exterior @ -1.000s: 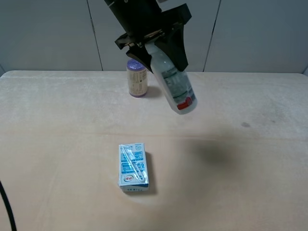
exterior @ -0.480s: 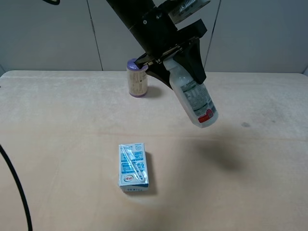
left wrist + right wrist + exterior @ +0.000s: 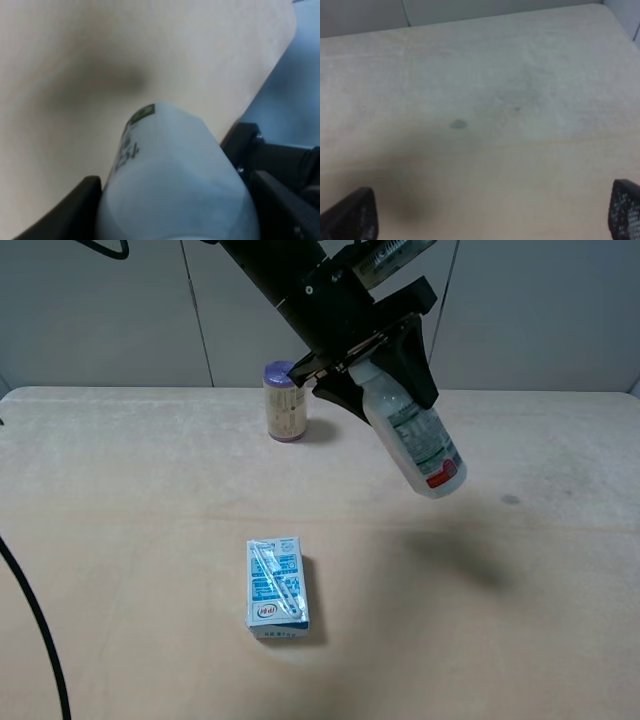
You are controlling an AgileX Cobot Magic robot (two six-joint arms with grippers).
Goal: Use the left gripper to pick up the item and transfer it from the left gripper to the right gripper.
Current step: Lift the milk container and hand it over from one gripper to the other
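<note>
My right gripper will next close on the bottle's lower end (image 3: 434, 462) near the red patch, since my left gripper is holding the upper part of the bottle.
The item, a small white plastic bottle (image 3: 415, 445) with green print and a red patch near its base, hangs tilted in the air above the table's middle right, base pointing down and to the right. My left gripper (image 3: 378, 380), all black, is shut on its upper part near the cap. In the left wrist view the bottle (image 3: 175, 170) fills the space between the two black fingers (image 3: 75, 210). My right gripper (image 3: 487, 215) shows only in the two wrist views. Its fingertips (image 3: 350, 212) stand far apart, open and empty over bare table. It is out of the high view.
A purple-lidded beige jar (image 3: 285, 402) stands at the back, behind the left arm. A flat blue-and-white carton (image 3: 276, 587) lies in the front middle. A small dark stain (image 3: 511, 500) marks the table at the right, and it shows in the right wrist view (image 3: 458, 123). A black cable (image 3: 40, 630) curves at the front left.
My left gripper has carried the bottle to the right and a little lower. The jar, once partly hidden, shows more. The carton has not moved.
</note>
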